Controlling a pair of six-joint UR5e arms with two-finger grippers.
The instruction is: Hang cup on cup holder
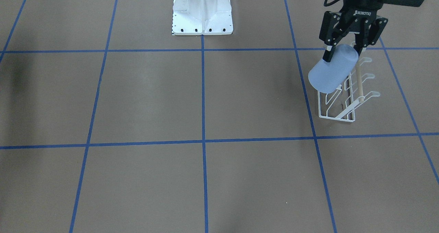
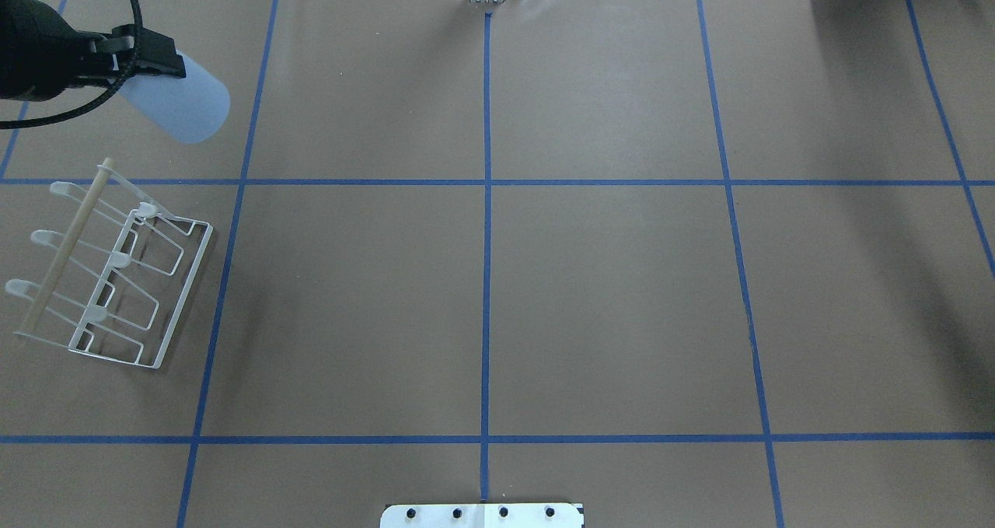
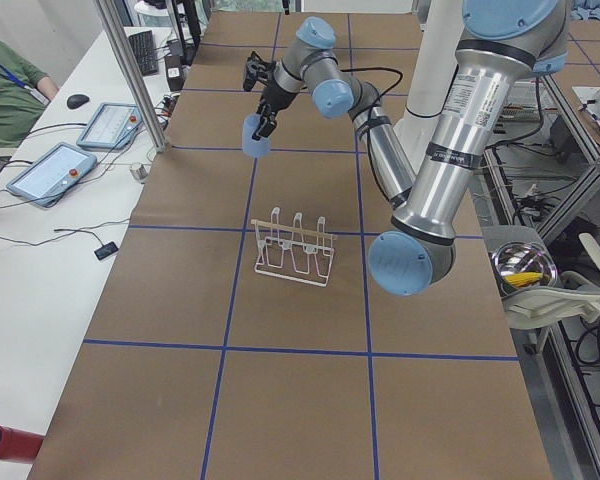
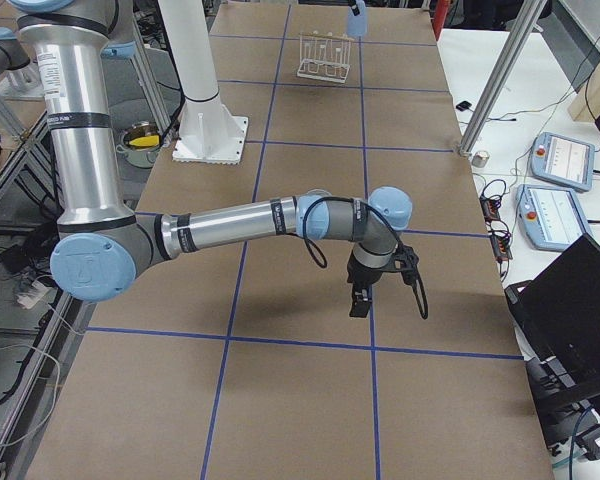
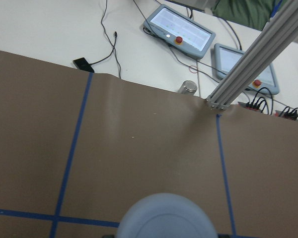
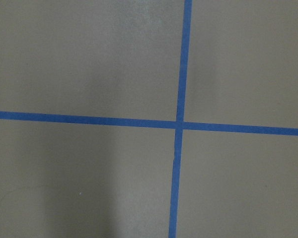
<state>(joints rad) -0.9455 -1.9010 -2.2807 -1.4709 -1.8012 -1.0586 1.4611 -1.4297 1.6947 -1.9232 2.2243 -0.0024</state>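
Next, I let go of the light blue-grey cup with my left gripper on the cup holder's front hook (image 1: 328,95) beside the blue tape line.
My left gripper (image 1: 343,53) is shut on the closed end of the light blue-grey cup (image 1: 331,70) and holds it in the air, tilted with the wide rim down and outward. The cup also shows in the overhead view (image 2: 180,106), in the left wrist view (image 5: 164,218) and in the exterior left view (image 3: 257,140). The white wire cup holder (image 1: 346,99) with its wooden rod stands on the table below the cup, apart from it; it shows in the overhead view (image 2: 109,271) too. My right gripper (image 4: 360,298) hangs open over a tape crossing.
The white robot pedestal (image 1: 202,13) stands at the table's middle edge. Blue tape lines grid the brown table (image 2: 606,295). Beyond the far edge are an aluminium post (image 3: 130,70), tablets (image 3: 80,140) and a seated person (image 3: 5,80).
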